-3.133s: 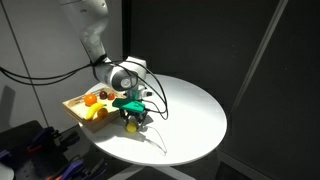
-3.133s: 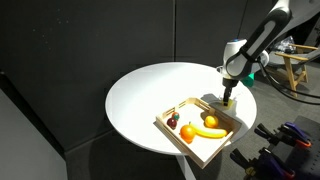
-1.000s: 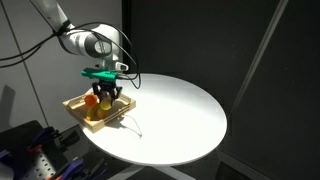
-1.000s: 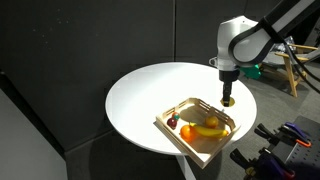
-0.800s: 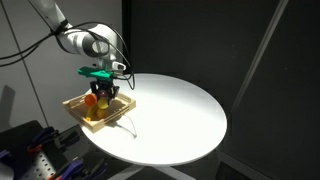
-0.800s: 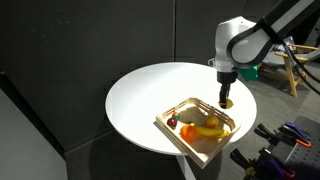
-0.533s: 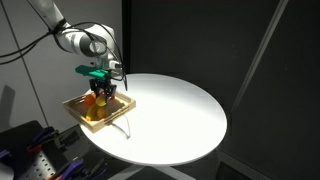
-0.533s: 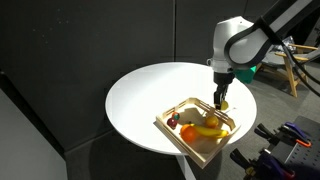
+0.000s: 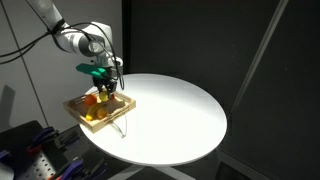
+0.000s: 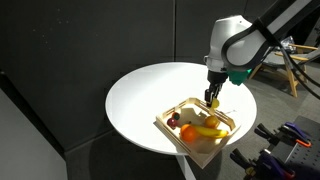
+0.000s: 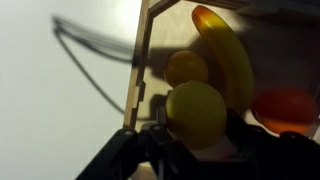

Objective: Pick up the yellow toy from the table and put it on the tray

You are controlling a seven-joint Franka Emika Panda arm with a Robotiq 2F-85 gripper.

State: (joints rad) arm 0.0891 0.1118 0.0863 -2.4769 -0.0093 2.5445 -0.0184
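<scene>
Next, I let go of the small round ball with my gripper on the tray's bottom between the banana toy's end and the tray's wooden side (image 9: 114, 106) (image 11: 178, 124).
The yellow toy (image 11: 196, 112) is a small round ball gripped between my gripper's (image 11: 198, 130) two dark fingers. In both exterior views the gripper (image 9: 103, 89) (image 10: 211, 99) hangs over the wooden tray (image 9: 112, 117) (image 10: 180, 142), at the edge of the round white table (image 9: 180, 115) (image 10: 150, 95). In the wrist view the ball sits just inside the tray's wall (image 11: 140, 70) and above its floor. It does not touch the floor.
In the tray lie a long yellow banana toy (image 11: 225, 55) (image 10: 208, 131), an orange round toy (image 11: 285, 108) (image 10: 187, 132), a smaller yellow-orange round toy (image 11: 186, 68) and a small dark red one (image 10: 172, 123). Dark curtains surround the table.
My gripper has carried the yellow toy from beside the tray's edge to over its inside. It stayed shut on the toy throughout.
</scene>
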